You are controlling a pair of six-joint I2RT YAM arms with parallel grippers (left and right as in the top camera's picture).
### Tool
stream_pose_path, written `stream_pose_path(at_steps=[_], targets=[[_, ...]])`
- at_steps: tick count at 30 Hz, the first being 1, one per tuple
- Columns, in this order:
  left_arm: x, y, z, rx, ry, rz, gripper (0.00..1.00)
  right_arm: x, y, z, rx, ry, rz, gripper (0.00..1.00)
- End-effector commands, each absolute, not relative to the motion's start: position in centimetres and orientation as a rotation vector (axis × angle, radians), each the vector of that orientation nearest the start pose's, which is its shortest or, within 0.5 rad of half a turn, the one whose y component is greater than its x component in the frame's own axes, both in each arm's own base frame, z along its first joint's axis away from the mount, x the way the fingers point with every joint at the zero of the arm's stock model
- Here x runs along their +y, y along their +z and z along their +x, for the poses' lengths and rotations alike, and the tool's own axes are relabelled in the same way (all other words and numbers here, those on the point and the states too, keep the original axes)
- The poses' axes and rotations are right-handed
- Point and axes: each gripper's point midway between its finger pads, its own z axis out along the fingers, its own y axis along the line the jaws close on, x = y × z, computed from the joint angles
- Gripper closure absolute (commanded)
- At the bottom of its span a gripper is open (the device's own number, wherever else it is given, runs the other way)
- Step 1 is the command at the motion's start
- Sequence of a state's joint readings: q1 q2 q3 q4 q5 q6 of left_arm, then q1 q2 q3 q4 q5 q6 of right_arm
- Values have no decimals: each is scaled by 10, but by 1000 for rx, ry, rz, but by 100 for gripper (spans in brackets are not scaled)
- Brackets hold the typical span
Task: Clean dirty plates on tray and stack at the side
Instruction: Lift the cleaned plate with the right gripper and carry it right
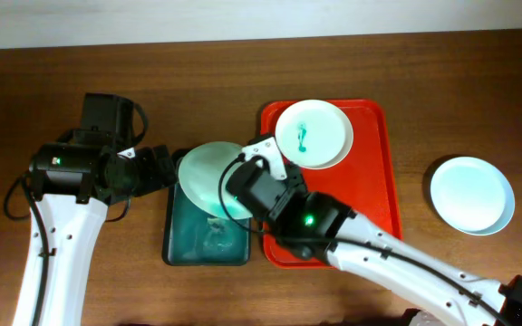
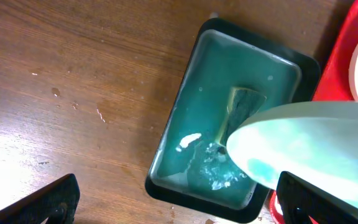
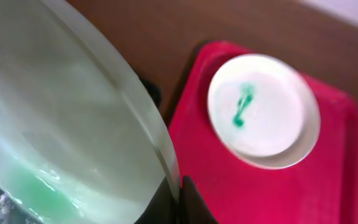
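Observation:
My right gripper is going to put the pale mint plate, now tilted above the dark green basin, down on top of the clean plate point(image 1: 473, 195) on the table.
My right gripper point(image 1: 236, 184) point(image 3: 180, 194) is shut on the rim of a pale mint plate point(image 1: 205, 172) point(image 3: 61, 124) and holds it tilted above the dark green basin point(image 1: 178, 243). The plate has a wet teal patch at its low edge and also shows in the left wrist view point(image 2: 309, 146). My left gripper point(image 1: 165, 167) point(image 2: 185, 200) is open and empty, just left of this plate. A second plate point(image 1: 314, 134) point(image 3: 263, 112) with a teal smear lies at the back of the red tray point(image 1: 374, 195) point(image 3: 328, 180). A third plate point(image 1: 471, 195), clean, lies on the table to the right.
The basin point(image 2: 185, 99) holds teal water with foam and a sponge point(image 2: 244, 106). It stands against the tray's left edge. Bare wooden table lies behind the tray and between the tray and the clean plate.

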State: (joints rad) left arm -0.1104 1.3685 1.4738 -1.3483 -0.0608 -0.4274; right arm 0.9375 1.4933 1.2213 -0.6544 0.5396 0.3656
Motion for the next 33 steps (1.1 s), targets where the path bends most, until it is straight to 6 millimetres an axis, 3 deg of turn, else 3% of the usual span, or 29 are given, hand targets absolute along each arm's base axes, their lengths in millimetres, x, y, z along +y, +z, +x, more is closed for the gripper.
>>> stream_pose_path(at_steps=[1,9,33], targets=[[-17,233,283,2746,-28,-459,1,252,221,302,2136,-196,-378,96],[-17,233,284,2746,-28,-459,1,267,228,285,2071,-240,-476,96],[-17,233,283,2746,-28,-459,1,259,234,289,2035,-311,-473,96]])
